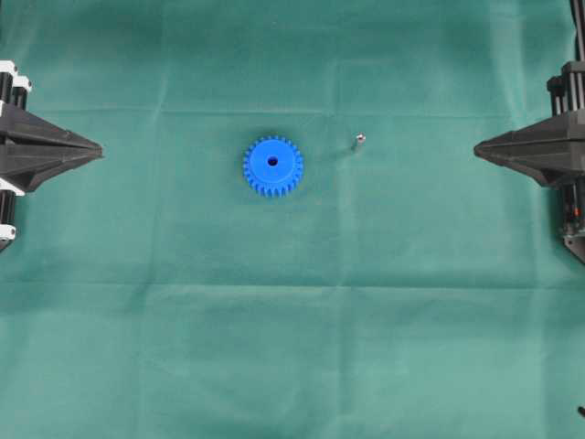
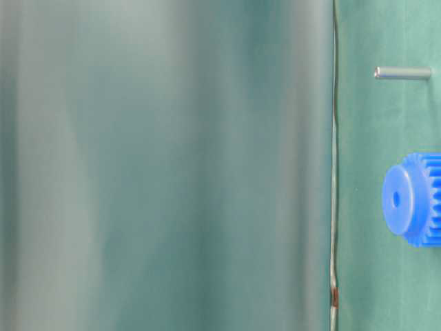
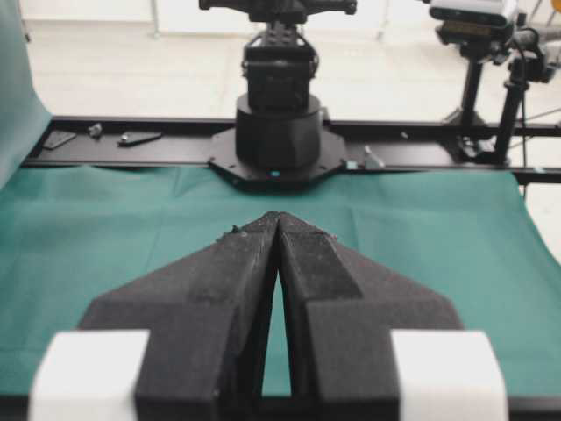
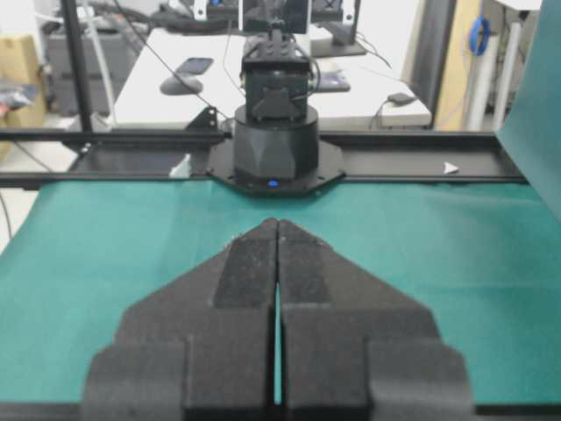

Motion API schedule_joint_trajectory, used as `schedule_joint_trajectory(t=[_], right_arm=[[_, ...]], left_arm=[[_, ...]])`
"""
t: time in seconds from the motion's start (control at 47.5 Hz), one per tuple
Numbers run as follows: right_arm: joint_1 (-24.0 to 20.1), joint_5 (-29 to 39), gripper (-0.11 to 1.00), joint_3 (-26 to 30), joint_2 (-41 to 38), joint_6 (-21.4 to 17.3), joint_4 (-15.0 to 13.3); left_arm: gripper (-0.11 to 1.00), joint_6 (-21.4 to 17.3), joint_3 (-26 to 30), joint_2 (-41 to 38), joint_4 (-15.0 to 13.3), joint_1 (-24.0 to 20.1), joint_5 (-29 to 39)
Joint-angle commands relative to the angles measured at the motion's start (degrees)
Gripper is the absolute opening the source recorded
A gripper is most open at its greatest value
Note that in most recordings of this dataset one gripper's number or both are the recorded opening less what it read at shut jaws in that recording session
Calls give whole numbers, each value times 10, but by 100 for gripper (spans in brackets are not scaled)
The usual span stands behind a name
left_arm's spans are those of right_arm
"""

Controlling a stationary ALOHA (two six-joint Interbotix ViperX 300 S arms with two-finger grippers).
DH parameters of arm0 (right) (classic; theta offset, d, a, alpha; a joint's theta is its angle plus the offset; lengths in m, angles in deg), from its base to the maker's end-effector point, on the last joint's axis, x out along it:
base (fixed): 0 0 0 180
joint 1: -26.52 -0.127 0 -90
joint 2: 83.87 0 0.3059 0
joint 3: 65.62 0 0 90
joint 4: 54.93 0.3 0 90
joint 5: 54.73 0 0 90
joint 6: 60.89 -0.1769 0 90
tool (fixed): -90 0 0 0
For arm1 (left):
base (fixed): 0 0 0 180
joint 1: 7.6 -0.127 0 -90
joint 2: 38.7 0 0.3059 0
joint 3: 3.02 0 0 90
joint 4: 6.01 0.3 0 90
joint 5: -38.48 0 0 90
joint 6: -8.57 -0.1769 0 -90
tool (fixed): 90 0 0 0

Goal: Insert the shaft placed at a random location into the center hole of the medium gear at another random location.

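I need to close my right gripper on the shaft's top end (image 1: 360,139) beside the medium gear next, on the standing silver shaft.
The medium gear (image 1: 272,166), bright blue with small teeth, lies flat on the green cloth near the middle; its dark center hole (image 1: 272,161) faces up. The shaft (image 1: 359,141), a tiny silver pin, stands a little to the gear's right. The table-level view shows the gear (image 2: 413,198), its center hole (image 2: 396,199) and the shaft (image 2: 403,72) at the right edge. My left gripper (image 1: 99,150) rests shut at the far left, empty. My right gripper (image 1: 477,150) rests shut at the far right, empty. Both wrist views show the tips (image 3: 278,216) (image 4: 277,222) meeting over bare cloth.
Green cloth (image 1: 292,320) covers the whole table. Each wrist view shows the opposite arm's black base (image 3: 276,132) (image 4: 273,132) on a black rail at the table's far edge. A blurred green surface (image 2: 165,165) fills most of the table-level view.
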Motion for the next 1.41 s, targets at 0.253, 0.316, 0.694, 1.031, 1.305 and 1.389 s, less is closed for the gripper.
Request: schedule_joint_trajectory(t=[0.253,0.316,0.694,1.031,1.305,1.389], right_arm=[[39,18,1,31,-40,0,0],[51,18,1,31,-54,0,0],[123,-18,45,29,-193,1,1],[149,-146,80,37,-399,10,2],[153,-223,80,49,-512,10,6],[153,-238,80,52,-533,10,11]], left_arm=[[0,4,17,-6,7,4,1],[0,4,17,-6,7,4,5],[0,4,16,-7,7,4,17],[0,4,14,-7,7,4,18],[0,4,13,-8,7,4,25],[0,4,13,-9,7,4,25]])
